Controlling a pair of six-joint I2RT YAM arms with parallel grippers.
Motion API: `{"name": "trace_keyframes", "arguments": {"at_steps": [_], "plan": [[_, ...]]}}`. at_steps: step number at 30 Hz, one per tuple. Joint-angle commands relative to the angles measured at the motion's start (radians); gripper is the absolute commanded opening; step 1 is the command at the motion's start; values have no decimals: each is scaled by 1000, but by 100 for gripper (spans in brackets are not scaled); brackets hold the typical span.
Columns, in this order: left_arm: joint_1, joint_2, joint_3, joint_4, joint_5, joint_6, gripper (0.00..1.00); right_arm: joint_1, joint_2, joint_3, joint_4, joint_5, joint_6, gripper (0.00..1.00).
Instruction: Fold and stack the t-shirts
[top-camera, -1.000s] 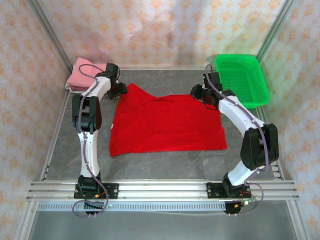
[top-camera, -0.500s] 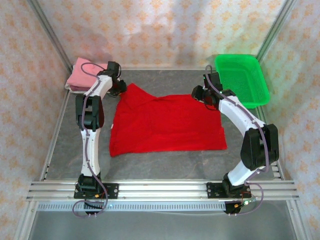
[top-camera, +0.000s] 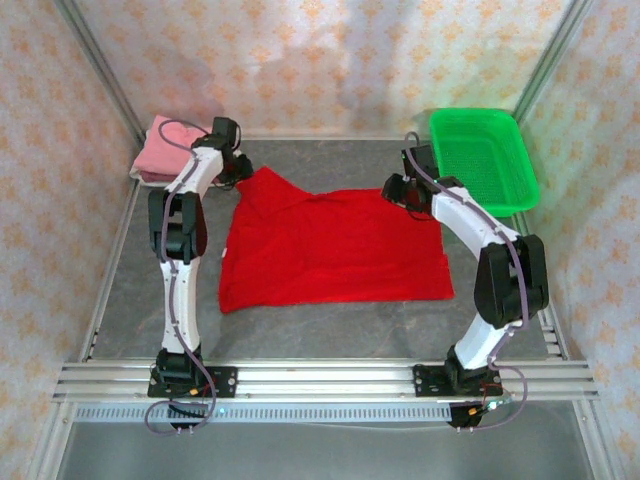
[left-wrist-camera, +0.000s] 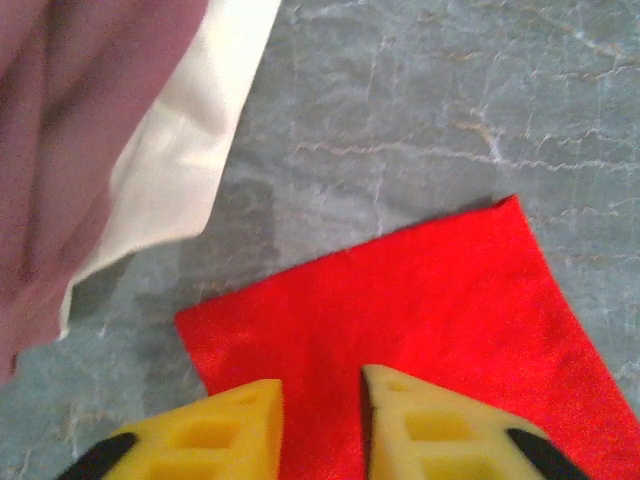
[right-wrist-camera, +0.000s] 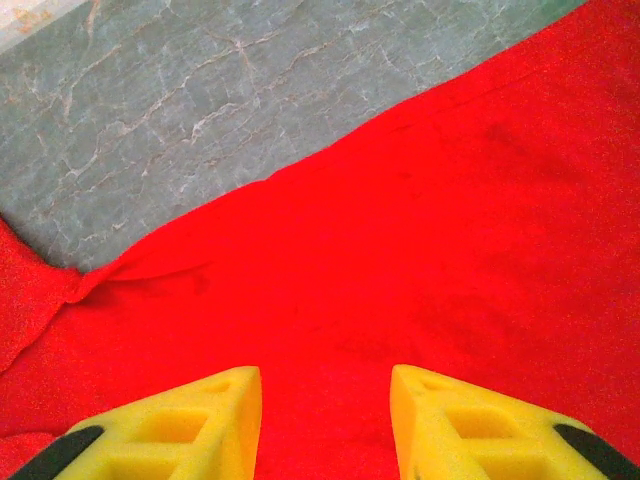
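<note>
The red sleeve slants toward the far side, so next the left gripper grabs the sleeve's near edge (top-camera: 239, 209) and pulls it out away from the t-shirt's body.
The red t-shirt (top-camera: 335, 245) lies spread flat on the grey table, with one sleeve pointing to the far left. My left gripper (top-camera: 238, 172) hovers over that sleeve's corner. In the left wrist view the red sleeve (left-wrist-camera: 420, 310) lies flat under the gripper (left-wrist-camera: 322, 395), whose yellow fingers (left-wrist-camera: 225, 430) stand a narrow gap apart, pinching nothing. My right gripper (top-camera: 402, 190) is over the shirt's far right edge; in the right wrist view it (right-wrist-camera: 325, 400) is open above flat red cloth (right-wrist-camera: 400, 250). Folded pink t-shirts (top-camera: 165, 150) sit stacked at the far left, with mauve (left-wrist-camera: 70, 150) and whitish (left-wrist-camera: 190, 150) layers.
A green mesh basket (top-camera: 485, 160) stands at the far right corner, close behind the right arm. Metal frame posts and patterned walls enclose the table (top-camera: 330, 320). Bare grey surface lies in front of the shirt, toward the arm bases.
My left gripper has shifted slightly toward the far left, onto the sleeve corner, and its jaws have narrowed. The right gripper has barely moved. The red shirt lies as before.
</note>
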Motion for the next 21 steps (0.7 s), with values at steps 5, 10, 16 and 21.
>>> {"name": "trace_keyframes", "arguments": {"at_steps": [5,10,16,21], "plan": [[30,-2,-18,6,-17,-17,42,-7,2,12,-9,-1,-2,39],[28,40,18,-27,-62,-20,46,-8,-9,-2,-6,-3,-1,40],[24,83,58,-63,-68,-12,51,-8,-6,-7,0,-11,4,40],[17,109,73,-56,-70,-15,44,-9,-7,-7,-2,-15,4,40]]}}
